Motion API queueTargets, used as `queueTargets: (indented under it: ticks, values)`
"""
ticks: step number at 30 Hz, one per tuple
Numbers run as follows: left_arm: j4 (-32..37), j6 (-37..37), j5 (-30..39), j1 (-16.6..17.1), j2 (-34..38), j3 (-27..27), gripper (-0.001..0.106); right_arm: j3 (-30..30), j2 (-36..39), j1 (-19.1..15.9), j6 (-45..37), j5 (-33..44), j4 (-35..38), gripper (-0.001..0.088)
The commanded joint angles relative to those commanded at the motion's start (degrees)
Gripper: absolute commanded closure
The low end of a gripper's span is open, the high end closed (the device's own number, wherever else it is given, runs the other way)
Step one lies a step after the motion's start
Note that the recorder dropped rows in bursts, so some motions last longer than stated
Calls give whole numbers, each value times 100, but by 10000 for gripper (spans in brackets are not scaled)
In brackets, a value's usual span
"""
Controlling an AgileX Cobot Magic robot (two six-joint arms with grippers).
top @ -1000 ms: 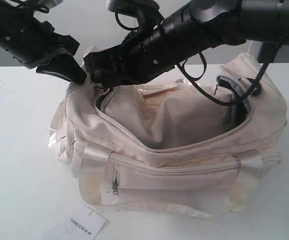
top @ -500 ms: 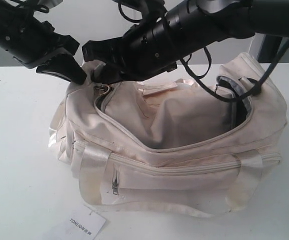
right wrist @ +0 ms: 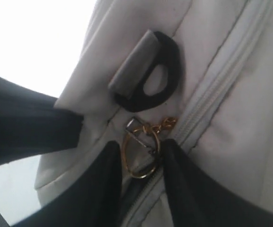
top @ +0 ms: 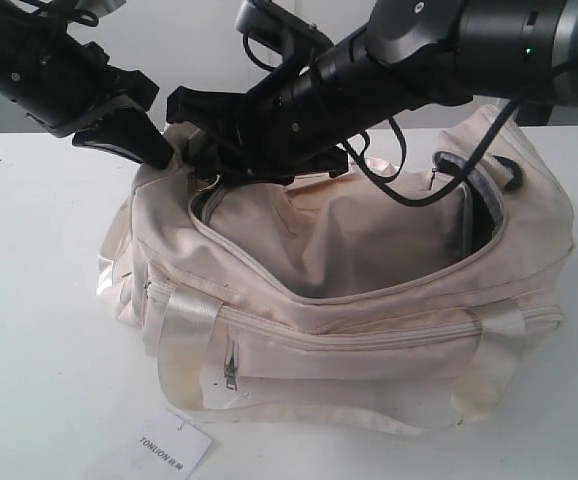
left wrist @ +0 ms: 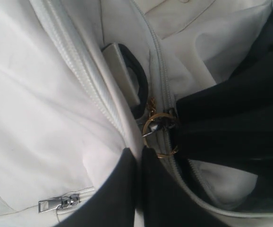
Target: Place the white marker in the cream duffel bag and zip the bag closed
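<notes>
The gold ring is loose between the fingers of my right gripper, so I will pinch the ring with that gripper before I pull it along the bag's curved top zipper [top: 237, 258].
The cream duffel bag [top: 369, 300] lies on the white table with its curved top zipper gaping open. My left gripper [top: 159, 152] is shut on a fold of fabric at the bag's left end [left wrist: 139, 156]. My right gripper [top: 209, 170] reaches across to that same end. Its fingers [right wrist: 109, 165] stand apart on either side of the gold ring of the zipper pull [right wrist: 141, 158], without pinching it. A black D-ring [right wrist: 153, 78] sits just beyond the ring. The white marker is out of view.
A white paper tag [top: 174, 448] lies on the table [top: 39, 300] in front of the bag. The front pocket's zip pull [top: 231, 368] hangs at the bag's near side. Shiny webbing handles [top: 184, 320] run down the front. Both arms crowd over the bag's left end.
My right gripper was shut at the zipper end and has opened around the gold ring. The right arm has shifted a little downward. The left gripper keeps its hold; the zipper stays open.
</notes>
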Motion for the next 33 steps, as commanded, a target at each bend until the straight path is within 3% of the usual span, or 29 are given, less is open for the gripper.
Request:
queueTargets:
  ticks: [17,19,24,33]
  values:
    - [-12,0,11,0,0,0,1053,0,219,0,246,88,231,568]
    - [-12,0,11,0,0,0,1053,0,219,0,246,88,281,608]
    - [-12,0,11,0,0,0,1053,0,219,0,246,88,283,857]
    - [-12,0,11,0,0,0,1053,0,-64,0,36,88,292,868]
